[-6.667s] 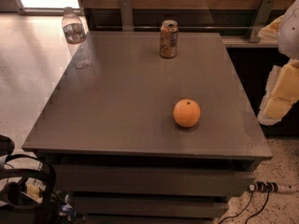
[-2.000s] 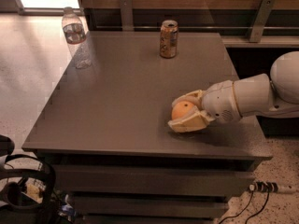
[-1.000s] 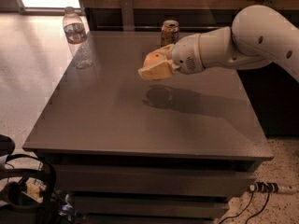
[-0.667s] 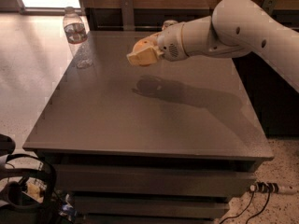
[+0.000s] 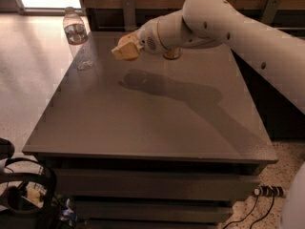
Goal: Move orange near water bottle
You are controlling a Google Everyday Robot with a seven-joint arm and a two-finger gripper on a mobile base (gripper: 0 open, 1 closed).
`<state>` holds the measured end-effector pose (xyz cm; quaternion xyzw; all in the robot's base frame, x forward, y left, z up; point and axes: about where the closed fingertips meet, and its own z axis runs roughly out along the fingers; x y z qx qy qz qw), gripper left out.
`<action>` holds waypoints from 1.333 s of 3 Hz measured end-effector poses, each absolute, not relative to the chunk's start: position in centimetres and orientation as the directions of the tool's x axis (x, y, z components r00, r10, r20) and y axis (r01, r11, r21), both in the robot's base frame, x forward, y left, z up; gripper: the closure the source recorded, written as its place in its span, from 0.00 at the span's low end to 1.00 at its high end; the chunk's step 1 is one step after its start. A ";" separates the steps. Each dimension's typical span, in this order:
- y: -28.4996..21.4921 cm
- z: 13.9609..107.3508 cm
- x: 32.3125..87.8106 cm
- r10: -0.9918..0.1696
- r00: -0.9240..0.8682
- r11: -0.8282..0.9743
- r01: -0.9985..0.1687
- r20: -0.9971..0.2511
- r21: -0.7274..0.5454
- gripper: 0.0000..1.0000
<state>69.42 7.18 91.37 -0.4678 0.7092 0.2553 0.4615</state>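
Note:
The robot's gripper should release the orange on the grey table (image 5: pixel 109 62) next to the bottom end of the water bottle, toward the drink can.
My gripper (image 5: pixel 125 50) is held above the far left part of the grey table (image 5: pixel 143 132), shut on the orange (image 5: pixel 128 40). Only a sliver of the fruit shows between the tan fingers (image 5: pixel 122 54). The gripper casts a shadow on the tabletop below it. The water bottle (image 5: pixel 76 37), clear with a pale cap, stands upright at the table's far left corner, a short way left of the gripper. The white arm reaches in from the right.
The orange-tan drink can (image 5: pixel 172 55) stands at the table's far edge, mostly hidden behind the arm. A wooden wall with grey metal brackets runs behind the table. A black wheeled object (image 5: pixel 24 194) stands at lower left and a power strip (image 5: pixel 268 191) lies at lower right.
The gripper closed on the orange at the table's right front, lifted it, and carried it left and toward the back, closer to the water bottle.

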 end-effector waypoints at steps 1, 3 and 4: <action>9.7 90.3 71.6 -0.443 -0.130 0.418 -0.905 -0.887 -0.076 1.00; 13.6 86.3 75.4 -0.438 -0.161 0.438 -0.898 -0.885 -0.054 1.00; 14.1 83.8 75.8 -0.449 -0.205 0.466 -0.884 -0.870 -0.033 1.00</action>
